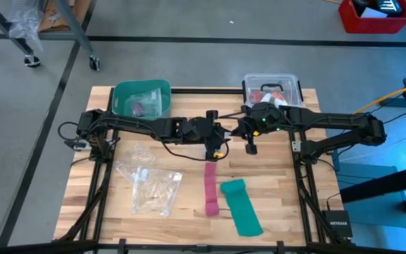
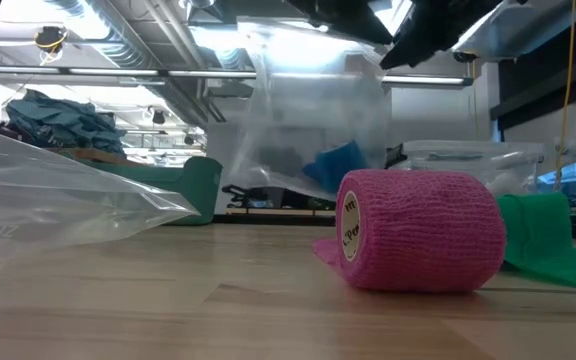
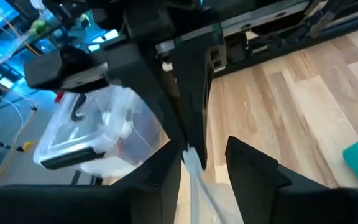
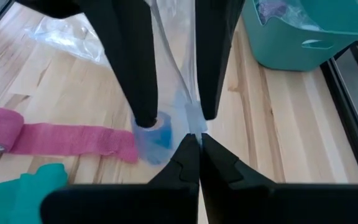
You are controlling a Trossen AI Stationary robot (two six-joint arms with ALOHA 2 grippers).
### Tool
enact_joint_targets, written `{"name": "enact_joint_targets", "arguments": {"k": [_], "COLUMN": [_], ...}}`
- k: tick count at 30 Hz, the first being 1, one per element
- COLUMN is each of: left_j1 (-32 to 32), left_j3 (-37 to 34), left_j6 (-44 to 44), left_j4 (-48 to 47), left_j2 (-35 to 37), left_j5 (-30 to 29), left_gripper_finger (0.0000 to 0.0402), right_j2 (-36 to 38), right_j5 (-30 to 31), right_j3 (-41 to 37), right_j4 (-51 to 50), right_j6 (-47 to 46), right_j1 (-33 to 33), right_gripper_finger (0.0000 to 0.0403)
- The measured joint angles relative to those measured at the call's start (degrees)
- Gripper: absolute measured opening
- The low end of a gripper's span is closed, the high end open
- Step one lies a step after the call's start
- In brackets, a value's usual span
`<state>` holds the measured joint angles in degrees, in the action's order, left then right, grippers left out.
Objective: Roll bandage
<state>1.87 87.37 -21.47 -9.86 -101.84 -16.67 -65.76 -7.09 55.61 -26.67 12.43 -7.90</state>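
The two top edges of the bag stand apart between the robot's open left fingers, so next the left gripper pinches them beside the right gripper's tips (image 3: 193, 160) and slides along them.
The bandage (image 4: 154, 134) is a small bright blue roll inside a clear plastic bag (image 2: 308, 110) that hangs over the middle of the table. In the low view the bandage (image 2: 333, 165) sits low in the bag. My right gripper (image 4: 199, 142) is shut on the bag's top. My left gripper (image 3: 204, 168) faces it from the table's left, open. Its fingers (image 4: 132, 68) stand on either side of the bag's film (image 3: 194, 165). I cannot tell whether they touch the film. In the high view my left gripper (image 1: 224, 134) and my right gripper (image 1: 242, 131) meet at mid-table. My right gripper pinches the clear bag's upper edge (image 4: 194, 121) between its two shut fingertips. It comes slanting down from the table's right side. The bag hangs below the fingers, lifted clear of the table, with the blue roll in its lower part.
A pink roll with its loose strip (image 1: 211, 189) and a wider teal-green strip (image 1: 242, 206) lie near the front. Clear plastic bags (image 1: 150, 185) lie at the front left. A green bin (image 1: 141, 99) and a clear lidded box (image 1: 271, 88) stand at the far edge.
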Motion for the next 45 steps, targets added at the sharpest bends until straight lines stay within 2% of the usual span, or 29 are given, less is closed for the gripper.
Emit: {"name": "enact_joint_targets", "arguments": {"k": [5, 14, 18, 23, 34, 40, 45], "left_j1": [0.0, -0.5, -0.8, -0.8, -0.8, -0.8, -0.8], "left_j3": [0.0, 0.0, 0.0, 0.0, 0.0, 0.0, 0.0], "left_j6": [-1.5, -1.5, -1.4, -1.0, -1.0, -1.5, -2.7], "left_j4": [0.4, 0.4, 0.4, 0.3, -0.1, 0.1, 0.1], "left_j2": [0.0, 0.0, 0.0, 0.0, 0.0, -0.1, -0.1], "left_j5": [0.0, 0.0, 0.0, 0.0, -0.1, -0.1, -0.1], "left_gripper_finger": [0.0095, 0.0026, 0.0013, 0.0029, 0.0113, 0.0113, 0.0082], "right_j2": [0.0, 0.0, 0.0, 0.0, 0.0, 0.0, 0.0], "right_j5": [0.0, -1.3, -1.4, -1.5, -1.6, -1.6, -1.6], "right_j3": [0.0, -0.1, -0.1, -0.1, -0.1, -0.1, -0.1], "right_j4": [0.9, 1.1, 1.1, 1.2, 1.6, 1.4, 1.3], "right_j6": [0.0, -0.2, -0.2, -0.2, -0.2, -0.1, -0.1], "right_j1": [0.0, 0.0, 0.0, 0.0, 0.0, 0.0, 0.0], "right_gripper_finger": [0.0001, 0.0001, 0.0001, 0.0001, 0.0001, 0.0001, 0.0001]}}
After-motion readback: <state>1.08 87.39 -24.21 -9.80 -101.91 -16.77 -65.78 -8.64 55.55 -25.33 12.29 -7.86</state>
